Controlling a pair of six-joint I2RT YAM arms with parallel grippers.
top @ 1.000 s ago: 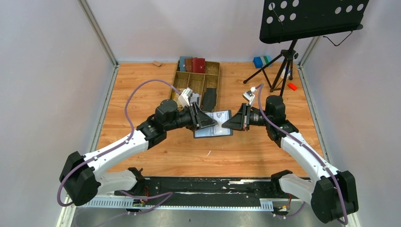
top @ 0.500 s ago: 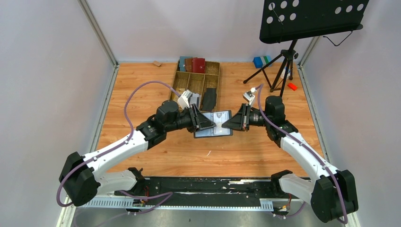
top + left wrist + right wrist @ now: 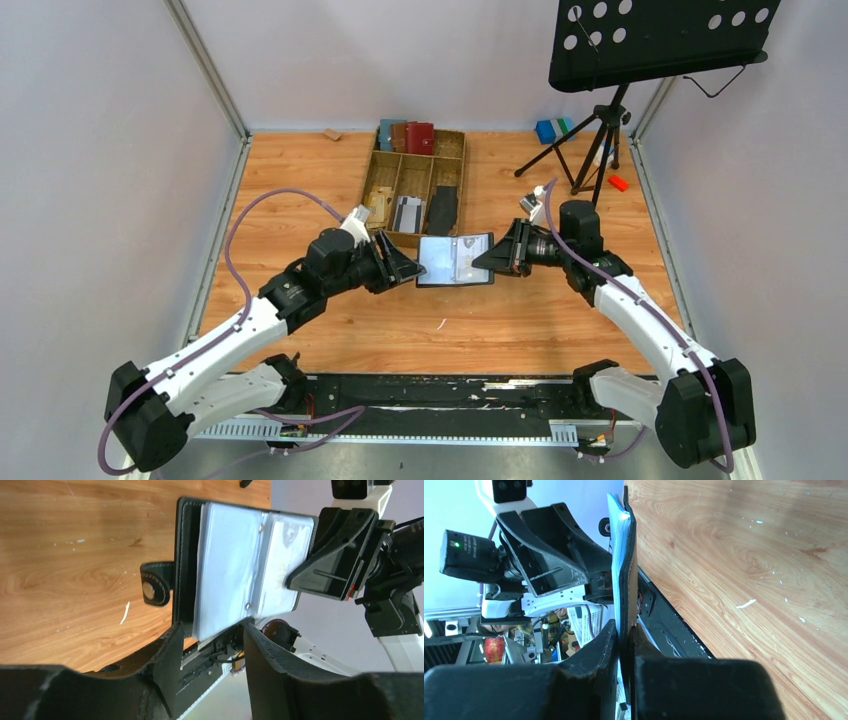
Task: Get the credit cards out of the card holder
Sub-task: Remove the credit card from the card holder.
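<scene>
The robot's right gripper clamps the sleeve that holds the credit card, so the left gripper should take the card holder's strap side (image 3: 181,577) to free the right gripper.
The black card holder (image 3: 452,261) hangs open above the table, its grey-blue sleeve pages (image 3: 227,565) facing my left wrist camera. A whitish credit card (image 3: 281,575) shows inside the right sleeve. My right gripper (image 3: 490,262) is shut on the holder's right edge; in the right wrist view the holder (image 3: 626,570) is edge-on, its cover pinched at my right gripper (image 3: 626,641). My left gripper (image 3: 212,642) is open, the sleeves' lower edge just at its tips, untouched. In the top view my left gripper (image 3: 405,268) sits left of the holder. Light grey cards (image 3: 407,213) lie in the tray.
A wooden compartment tray (image 3: 384,186) stands behind the holder with red, brown and blue wallets (image 3: 405,135) and a long black flat piece (image 3: 443,208). A music stand's tripod (image 3: 598,130) stands at the back right, beside a blue block (image 3: 548,130) and a small red piece (image 3: 618,183).
My left gripper has opened and drawn back leftward off the holder's pages. The right gripper keeps its hold, with the holder now tilted up slightly.
</scene>
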